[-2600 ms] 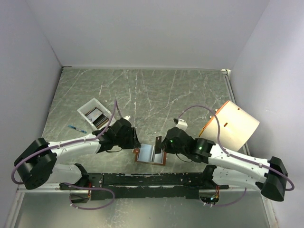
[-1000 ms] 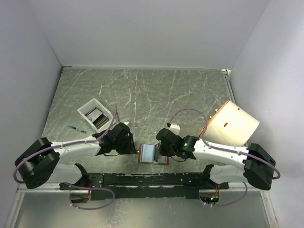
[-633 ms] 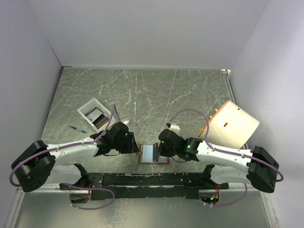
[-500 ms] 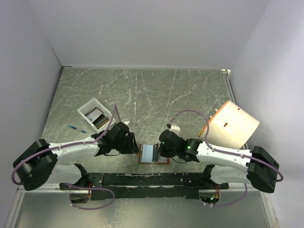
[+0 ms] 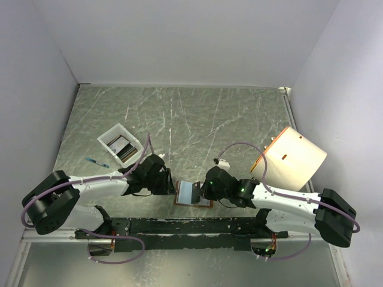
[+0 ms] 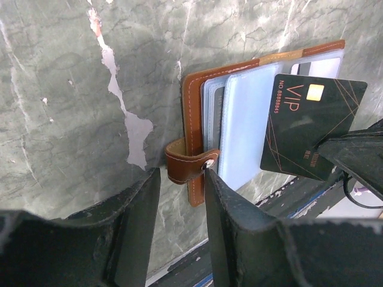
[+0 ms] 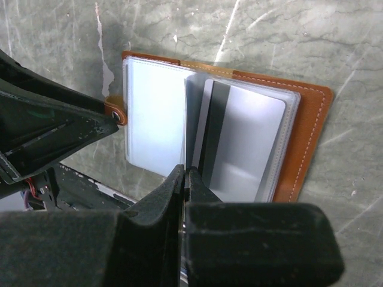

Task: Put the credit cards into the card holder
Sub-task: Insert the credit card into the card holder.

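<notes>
The card holder lies loose, so next my open left gripper pinches its snap strap (image 6: pixel 187 164) to steady it before the VIP card slides in.
The brown card holder (image 5: pixel 190 195) lies open at the near table edge, its pale clear sleeves up (image 6: pixel 242 128) (image 7: pixel 152 116). My left gripper (image 5: pixel 172 186) is open at its left edge. The fingertips (image 6: pixel 182 173) straddle the snap strap (image 6: pixel 190 165), and the right fingertip touches the stud. My right gripper (image 5: pixel 203 190) (image 7: pixel 185 171) is shut on a dark VIP credit card (image 6: pixel 311 128). It holds the card on edge over the sleeves at the holder's middle fold. One sleeve holds a pale card with a black stripe (image 7: pixel 245 143). More credit cards (image 5: pixel 121 146) lie in the white tray.
The white tray (image 5: pixel 106 135) stands at the left. A small blue pen (image 5: pixel 97 162) lies near it. A large cream cylinder with an orange rim (image 5: pixel 294 158) lies on its side at the right. The black rail (image 5: pixel 179 226) runs just below the holder.
My right gripper has come down a little with the dark card and is still over the holder's sleeves. My left gripper has stayed at the strap.
</notes>
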{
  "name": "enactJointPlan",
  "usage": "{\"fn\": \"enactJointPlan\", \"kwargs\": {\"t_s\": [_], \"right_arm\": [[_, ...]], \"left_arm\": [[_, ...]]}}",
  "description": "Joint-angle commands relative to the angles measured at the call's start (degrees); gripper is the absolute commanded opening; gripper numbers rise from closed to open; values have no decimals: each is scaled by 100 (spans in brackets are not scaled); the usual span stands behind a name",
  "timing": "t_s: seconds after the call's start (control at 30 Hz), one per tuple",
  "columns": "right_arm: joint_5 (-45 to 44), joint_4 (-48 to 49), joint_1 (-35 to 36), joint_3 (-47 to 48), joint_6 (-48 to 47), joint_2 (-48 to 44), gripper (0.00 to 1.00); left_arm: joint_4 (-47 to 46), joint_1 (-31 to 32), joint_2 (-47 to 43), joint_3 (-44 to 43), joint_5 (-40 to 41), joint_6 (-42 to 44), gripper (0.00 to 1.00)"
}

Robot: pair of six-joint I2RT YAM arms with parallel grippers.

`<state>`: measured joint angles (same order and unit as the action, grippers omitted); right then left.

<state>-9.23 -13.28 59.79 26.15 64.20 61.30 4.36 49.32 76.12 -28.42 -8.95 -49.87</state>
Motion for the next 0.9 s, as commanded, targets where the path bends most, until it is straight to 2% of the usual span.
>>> {"fn": "enactJointPlan", "kwargs": {"t_s": [0.0,0.27,0.4,0.6,0.77,0.87], "right_arm": [[115,198,-97,-257,119,-154,0],[215,307,-204,-415,163,-326,0],[314,352,-278,-437,173,-356,0],[432,393,-417,-480,190,-555,0],[582,452,-479,-554,238,-623,0],[661,490,-548,-628,282,-656,0]], "left_arm": [[-65,-18,98,-12,-33,82,45],[-41,-1,-101,-120,144,236,39],[102,14,-135,-285,180,304,47],[-35,13,-85,-319,67,363,53],[-169,69,-143,-365,-60,272,46],[-309,103,-244,-320,-74,189,33]]}}
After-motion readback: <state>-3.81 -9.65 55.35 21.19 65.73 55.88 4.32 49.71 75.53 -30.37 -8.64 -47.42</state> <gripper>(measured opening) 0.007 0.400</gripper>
